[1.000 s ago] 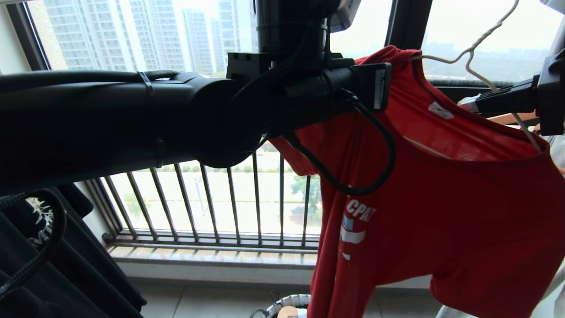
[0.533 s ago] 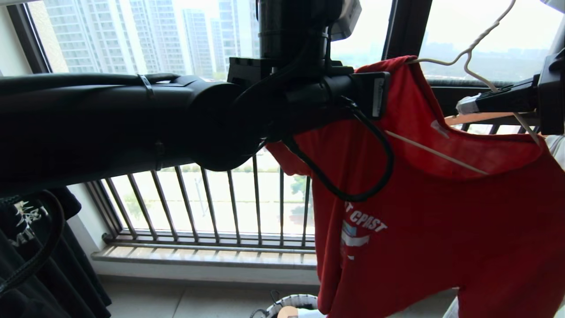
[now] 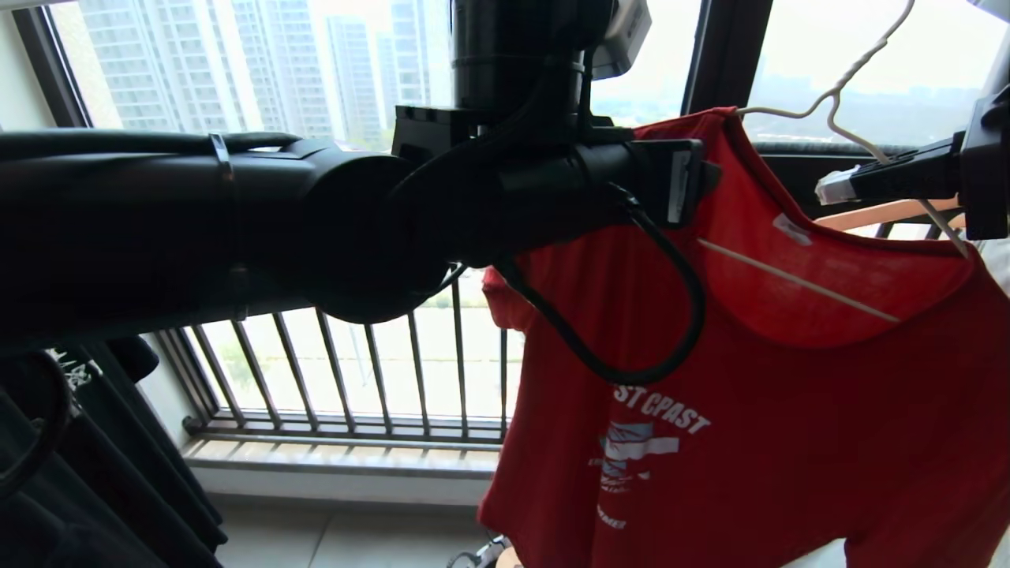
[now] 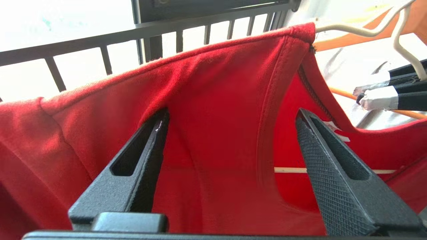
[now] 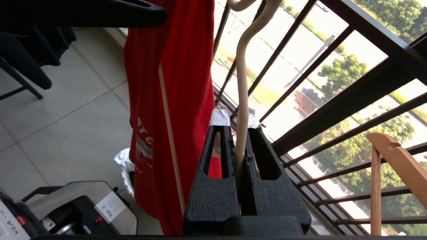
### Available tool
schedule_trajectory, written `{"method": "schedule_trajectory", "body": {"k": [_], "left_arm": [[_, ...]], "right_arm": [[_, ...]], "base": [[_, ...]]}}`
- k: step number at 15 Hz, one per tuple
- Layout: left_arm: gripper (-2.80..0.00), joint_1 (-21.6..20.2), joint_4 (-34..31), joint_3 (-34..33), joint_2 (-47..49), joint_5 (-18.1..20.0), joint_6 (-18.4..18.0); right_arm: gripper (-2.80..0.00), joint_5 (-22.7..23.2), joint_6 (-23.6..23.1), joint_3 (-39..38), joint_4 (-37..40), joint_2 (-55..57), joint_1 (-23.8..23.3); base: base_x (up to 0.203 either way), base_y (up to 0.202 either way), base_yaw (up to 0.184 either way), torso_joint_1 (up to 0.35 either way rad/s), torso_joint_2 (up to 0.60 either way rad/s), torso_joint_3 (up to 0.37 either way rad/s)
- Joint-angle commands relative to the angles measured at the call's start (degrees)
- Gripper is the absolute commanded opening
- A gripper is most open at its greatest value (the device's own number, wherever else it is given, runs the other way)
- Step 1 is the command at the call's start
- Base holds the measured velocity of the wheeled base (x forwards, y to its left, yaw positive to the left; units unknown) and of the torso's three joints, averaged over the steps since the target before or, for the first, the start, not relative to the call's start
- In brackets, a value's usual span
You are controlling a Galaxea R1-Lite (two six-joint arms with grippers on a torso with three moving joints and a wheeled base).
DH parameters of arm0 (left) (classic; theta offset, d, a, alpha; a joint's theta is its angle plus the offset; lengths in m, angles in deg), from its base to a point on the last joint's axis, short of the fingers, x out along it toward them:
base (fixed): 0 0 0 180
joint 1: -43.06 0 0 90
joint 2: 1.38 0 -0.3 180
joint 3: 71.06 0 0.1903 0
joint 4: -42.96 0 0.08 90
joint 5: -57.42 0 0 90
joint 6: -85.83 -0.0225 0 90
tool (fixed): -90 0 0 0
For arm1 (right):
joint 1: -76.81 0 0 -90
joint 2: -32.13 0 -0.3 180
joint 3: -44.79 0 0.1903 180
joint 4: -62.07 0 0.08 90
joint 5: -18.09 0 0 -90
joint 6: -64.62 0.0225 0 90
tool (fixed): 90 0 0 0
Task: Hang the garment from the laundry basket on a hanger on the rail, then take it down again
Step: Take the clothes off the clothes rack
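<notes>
The garment's collar edge is too near the hanger's hook, so next my left gripper pinches the garment's shoulder [image 4: 190,70] and pulls it out along the hanger.
The garment [image 3: 789,410], a red T-shirt with white lettering, hangs on the thin white wire hanger [image 3: 836,95] by the window. My right gripper [image 3: 836,185] comes in from the right edge and is shut on the hanger's wire just below the hook. The right wrist view shows the hanger [image 5: 242,83] pinched between the fingers of the right gripper [image 5: 241,128]. My left gripper [image 4: 232,113] is open at the garment's [image 4: 217,83] shoulder, and the cloth lies loose between its spread fingers. The laundry basket [image 5: 126,176] stands on the floor under the shirt. The rail is out of view.
My left arm [image 3: 237,221] fills the left half of the head view. The dark barred window railing [image 3: 355,379] runs behind the shirt. A black T-shirt [image 3: 102,473] hangs at lower left. A wooden hanger [image 5: 393,153] and a white shirt [image 4: 350,66] hang beyond the right gripper.
My left gripper has opened and let go of the garment's shoulder. The shoulder has sunk a little and more of the chest print now shows. The right gripper has kept still.
</notes>
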Motion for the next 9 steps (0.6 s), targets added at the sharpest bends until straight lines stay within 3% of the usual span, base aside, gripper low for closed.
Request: {"method": "schedule_trajectory", "body": {"k": [1, 4, 5, 9], "left_arm": [[0.0, -0.05, 0.06, 1.49, 0.76, -0.04, 0.03], [0.0, -0.05, -0.21, 2.54, 1.54, -0.22, -0.06], [-2.8, -0.05, -0.34, 2.73, 1.83, -1.14, -0.12], [-2.8, -0.2, 0.15, 3.26, 3.33, -3.29, -1.55]], "right_arm": [[-2.8, 0.23, -0.18, 0.0, 0.25, -0.13, 0.03], [-2.8, 0.14, -0.18, -0.09, 0.34, -0.31, 0.03], [-2.8, 0.23, -0.18, -0.09, 0.34, -0.44, 0.03], [-2.8, 0.23, -0.18, -0.09, 0.34, -0.75, 0.03]], "base": [[0.0, 0.0, 0.0, 0.0, 0.0, 0.0], [0.0, 0.0, 0.0, 0.0, 0.0, 0.0], [0.0, 0.0, 0.0, 0.0, 0.0, 0.0], [0.0, 0.0, 0.0, 0.0, 0.0, 0.0]]}}
